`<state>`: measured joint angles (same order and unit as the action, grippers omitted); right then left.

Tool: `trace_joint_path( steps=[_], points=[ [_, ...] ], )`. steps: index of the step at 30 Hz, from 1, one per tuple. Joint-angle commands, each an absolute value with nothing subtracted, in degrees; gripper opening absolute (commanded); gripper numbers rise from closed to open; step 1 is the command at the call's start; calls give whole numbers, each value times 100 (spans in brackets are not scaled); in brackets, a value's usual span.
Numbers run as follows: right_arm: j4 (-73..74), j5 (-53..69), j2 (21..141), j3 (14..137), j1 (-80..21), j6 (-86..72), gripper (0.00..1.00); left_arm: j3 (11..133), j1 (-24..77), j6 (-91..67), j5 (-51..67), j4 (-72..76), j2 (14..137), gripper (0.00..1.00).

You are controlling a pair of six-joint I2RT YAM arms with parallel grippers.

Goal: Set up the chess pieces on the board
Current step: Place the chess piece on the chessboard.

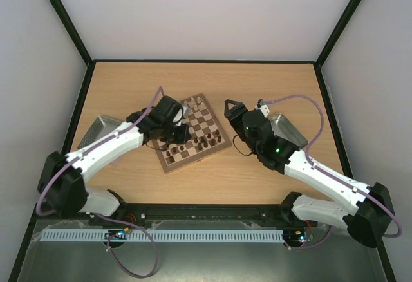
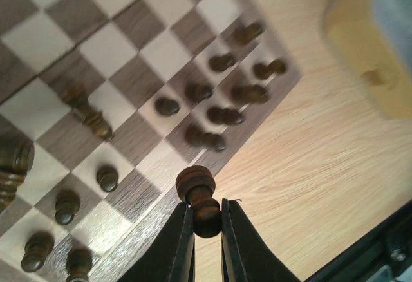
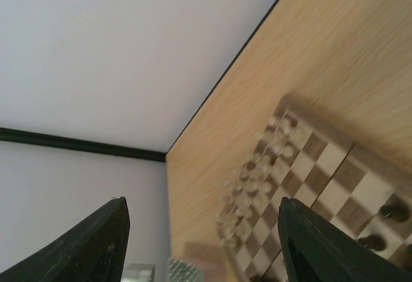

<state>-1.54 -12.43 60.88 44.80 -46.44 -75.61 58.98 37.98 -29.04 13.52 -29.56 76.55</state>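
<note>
I need to release the dark brown pawn, now held above the board's border, from my left gripper on the empty dark square point(image 1: 188, 145) point(image 2: 135, 138) between the dark pawns.
The board point(image 1: 205, 127) lies angled in the middle of the table. Cream chess pieces point(image 1: 196, 105) stand along its far edge, and dark ones point(image 1: 196, 145) along its near edge. My left gripper point(image 2: 206, 206) is shut on a dark brown pawn point(image 2: 196, 184), held above the board's border point(image 2: 138, 214) beside several dark pieces point(image 2: 167, 106). In the top view the left gripper point(image 1: 175, 127) hangs over the board's left side. My right gripper point(image 3: 201, 202) is open and holds nothing. It sits off the board's right edge point(image 1: 235, 111), and blurred cream pieces point(image 3: 257, 172) lie beyond it.
A silver mesh tray point(image 1: 99, 128) sits left of the board under the left arm. A grey metal tin point(image 1: 287, 129) lies to the right, behind the right arm. Black-framed walls enclose the table on three sides.
</note>
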Motion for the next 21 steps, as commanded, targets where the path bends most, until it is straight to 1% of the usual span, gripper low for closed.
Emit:
trace_joint_path(
  steps=[1,5,10,15,21],
  points=[
    [336,-2227,5914,4414,-4589,-6755,63,6506,3814,-2526,1335,-4333,8412,2],
    [329,-2418,5906,4384,-4579,-6565,63,7000,3852,-2486,1136,-4639,9154,2],
    [308,-2519,5906,4347,-4555,-6426,63,7358,3902,-2428,1147,-4744,9778,4],
    [328,-2608,5867,4324,-4547,-6345,63,7466,3902,-2374,1173,-4806,10105,4],
    [328,-2688,5836,4315,-4546,-6286,63,7408,3911,-2375,1139,-4709,10295,8]
  ],
)
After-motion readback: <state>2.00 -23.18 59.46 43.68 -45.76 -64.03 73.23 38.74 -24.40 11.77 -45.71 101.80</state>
